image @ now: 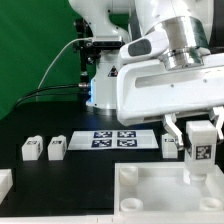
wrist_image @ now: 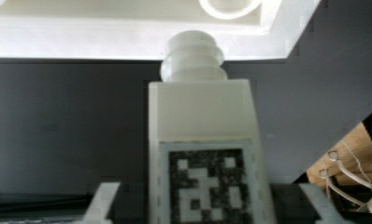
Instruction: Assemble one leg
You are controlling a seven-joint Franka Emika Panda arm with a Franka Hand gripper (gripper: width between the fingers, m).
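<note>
Next, my gripper needs to lower the leg upright into the round socket at the large white panel's near corner (image: 211,203) (wrist_image: 231,5).
My gripper (image: 200,150) is shut on a leg (image: 201,146), a chunky white block with a black-and-white tag. It holds the leg upright just above the far right part of the large white panel (image: 150,192). In the wrist view the leg (wrist_image: 201,120) sits between the two fingers (wrist_image: 108,203), tag facing the camera. Its rounded peg end (wrist_image: 193,50) points toward the panel (wrist_image: 94,35), beside a round corner socket (wrist_image: 236,10). I cannot tell whether the peg touches the panel.
Two loose legs (image: 32,148) (image: 57,148) stand on the black table at the exterior view's left. Another leg (image: 170,143) stands beside my gripper. The marker board (image: 115,138) lies behind the panel. A white part (image: 5,182) shows at the left edge. Cables (wrist_image: 352,165) hang nearby.
</note>
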